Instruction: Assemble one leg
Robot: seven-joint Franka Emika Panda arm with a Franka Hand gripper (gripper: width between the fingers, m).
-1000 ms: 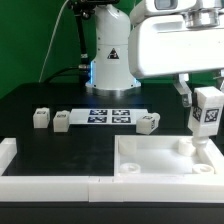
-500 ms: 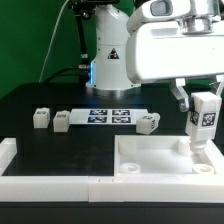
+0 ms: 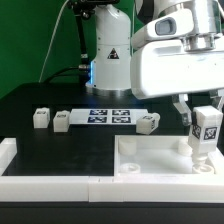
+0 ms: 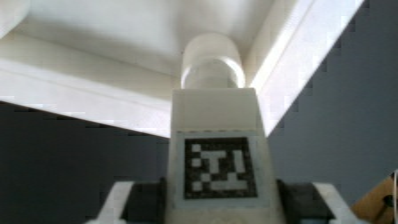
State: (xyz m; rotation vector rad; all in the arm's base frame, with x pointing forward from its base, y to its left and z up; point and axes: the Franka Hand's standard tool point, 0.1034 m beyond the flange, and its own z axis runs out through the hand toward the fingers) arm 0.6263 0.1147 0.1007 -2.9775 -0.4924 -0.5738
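My gripper should release the white leg so it stands in the white tabletop's corner hole (image 3: 202, 165) (image 4: 210, 44), directly under the leg's lower end.
My gripper (image 3: 205, 113) is shut on a small white leg (image 3: 204, 133) with a black-and-white tag on its side. It holds the leg upright over the near right corner of the large white tray-like part (image 3: 160, 160), the leg's lower end at or in the corner hole. In the wrist view the leg (image 4: 217, 140) fills the middle between my two fingers (image 4: 125, 203), its rounded end pointing into the tray's corner (image 4: 267, 40). Three other legs lie on the black table: two on the exterior view's left (image 3: 41, 118) (image 3: 62, 120) and one near the middle (image 3: 148, 123).
The marker board (image 3: 111, 115) lies flat on the table in front of the robot base (image 3: 108, 60). A white L-shaped fence (image 3: 40, 178) runs along the table's front and left edges.
My gripper has moved down with the leg, bringing its lower end down to the tray's near right corner.
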